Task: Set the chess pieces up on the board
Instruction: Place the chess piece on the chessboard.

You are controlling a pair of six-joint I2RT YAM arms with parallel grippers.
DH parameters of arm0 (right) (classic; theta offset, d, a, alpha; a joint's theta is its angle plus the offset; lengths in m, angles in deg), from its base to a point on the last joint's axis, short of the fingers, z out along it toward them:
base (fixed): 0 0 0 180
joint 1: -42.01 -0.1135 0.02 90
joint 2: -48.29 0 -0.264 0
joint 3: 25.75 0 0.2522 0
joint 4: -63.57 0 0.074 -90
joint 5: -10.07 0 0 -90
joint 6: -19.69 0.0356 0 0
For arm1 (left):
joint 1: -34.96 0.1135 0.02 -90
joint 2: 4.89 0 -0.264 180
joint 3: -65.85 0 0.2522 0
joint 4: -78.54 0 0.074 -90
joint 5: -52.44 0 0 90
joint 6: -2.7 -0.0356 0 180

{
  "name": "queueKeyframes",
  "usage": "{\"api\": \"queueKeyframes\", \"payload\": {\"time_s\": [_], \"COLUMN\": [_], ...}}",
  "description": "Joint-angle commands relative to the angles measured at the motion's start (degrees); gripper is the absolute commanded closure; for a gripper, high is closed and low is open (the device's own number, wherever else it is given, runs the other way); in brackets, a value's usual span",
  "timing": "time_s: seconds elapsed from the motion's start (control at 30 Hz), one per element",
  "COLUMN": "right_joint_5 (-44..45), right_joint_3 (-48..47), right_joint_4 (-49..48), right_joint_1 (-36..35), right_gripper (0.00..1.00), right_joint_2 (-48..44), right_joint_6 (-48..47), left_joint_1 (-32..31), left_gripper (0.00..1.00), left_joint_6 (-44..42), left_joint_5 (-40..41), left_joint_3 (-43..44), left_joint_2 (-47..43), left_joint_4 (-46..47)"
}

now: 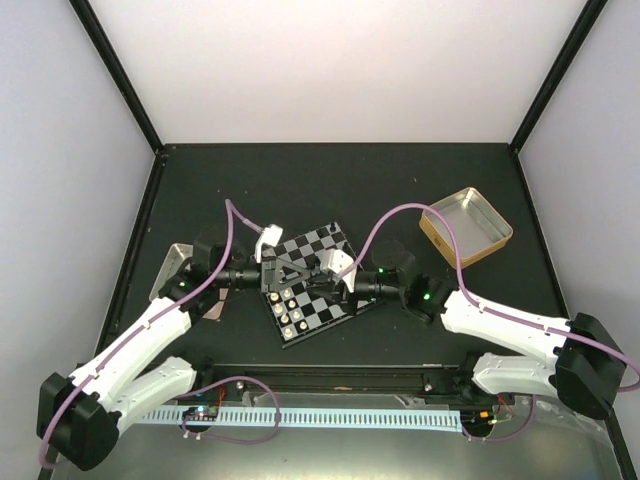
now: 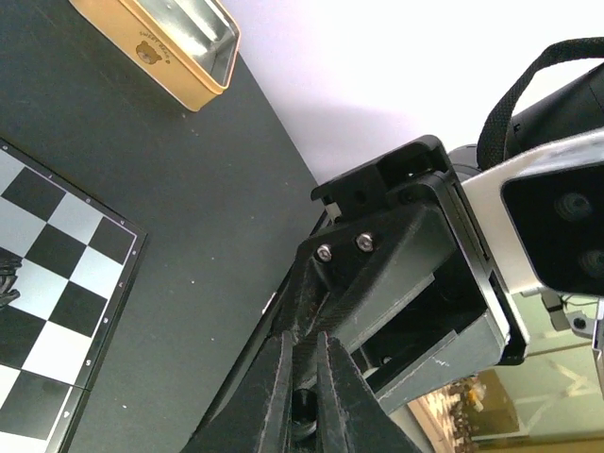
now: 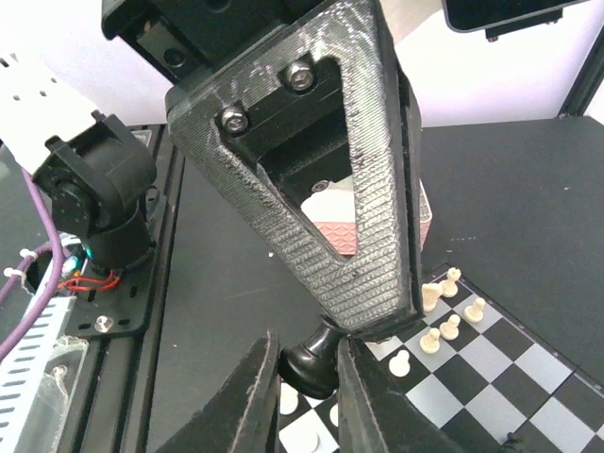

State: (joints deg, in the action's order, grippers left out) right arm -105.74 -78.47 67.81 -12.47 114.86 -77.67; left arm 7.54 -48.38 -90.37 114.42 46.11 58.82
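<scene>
Next, my left gripper sets the black chess piece, now held high above the board, down on the light square diagonally inside the board's far corner (image 1: 331, 244).
The board (image 1: 335, 300) lies at the table's middle, and it also shows in the left wrist view (image 2: 57, 274) and the right wrist view (image 3: 528, 377). Cream-white chess pieces (image 1: 288, 310) stand along its near-left edge (image 3: 444, 321). My two grippers meet tip to tip high above the board. A black chess piece (image 3: 321, 363) hangs between them. My left gripper (image 1: 314, 270) (image 2: 304, 342) is pinched on its top, fingers nearly together. My right gripper (image 1: 328, 276) (image 3: 307, 357) has both fingers (image 3: 260, 396) against its round base.
A gold tin (image 1: 466, 226) (image 2: 160, 42) stands open at the back right. A silver-pink tray (image 1: 170, 265) lies left of the board, partly under my left arm, and it shows in the right wrist view (image 3: 330, 236). A black rail runs along the near edge.
</scene>
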Motion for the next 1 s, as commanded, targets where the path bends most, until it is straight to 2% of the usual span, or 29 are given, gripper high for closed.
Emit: {"api": "queueKeyframes", "payload": {"time_s": [0.0, 0.2, 0.3, 0.5, 0.67, 0.83, 0.97], "right_joint_5": [4.29, 7.57, 11.35, 25.77, 34.8, 35.21, 32.8], "right_joint_3": [-2.05, -0.83, 0.44, 3.35, 3.96, 7.71, 10.5], "right_joint_4": [0.43, -0.74, -1.3, 1.5, 9.04, 11.19, 11.18], "right_joint_1": [-0.08, -0.09, 0.01, 1.51, 6.97, 12.53, 15.62], "right_gripper": [0.75, 0.47, 0.4, 0.4, 0.4, 0.4, 0.4], "right_joint_2": [-0.44, -1.39, -2.89, -6.21, -6.12, -6.9, -7.47], "right_joint_6": [2.27, 7.13, 10.43, 21.07, 35.49, 45.69, 48.55], "left_joint_1": [-0.64, -0.75, -0.77, -4.01, -9.72, -13.46, -13.89], "left_gripper": [0.98, 0.99, 0.99, 0.99, 0.98, 0.98, 0.98], "left_joint_6": [-2.15, -4.3, -6.7, -12.42, -14.57, -15.23, -13.87], "left_joint_5": [-0.42, 5.73, 12.38, 32.82, 44.13, 54.15, 60.47], "left_joint_3": [2.85, 2.81, 3.26, 5.15, 8.58, 15.02, 21.81], "left_joint_2": [-1.16, -1.96, -1.72, 2.84, 13.79, 27.07, 36.91], "left_joint_4": [-1.93, -2.5, -3.94, -4.96, -1.09, 1.49, 0.97]}}
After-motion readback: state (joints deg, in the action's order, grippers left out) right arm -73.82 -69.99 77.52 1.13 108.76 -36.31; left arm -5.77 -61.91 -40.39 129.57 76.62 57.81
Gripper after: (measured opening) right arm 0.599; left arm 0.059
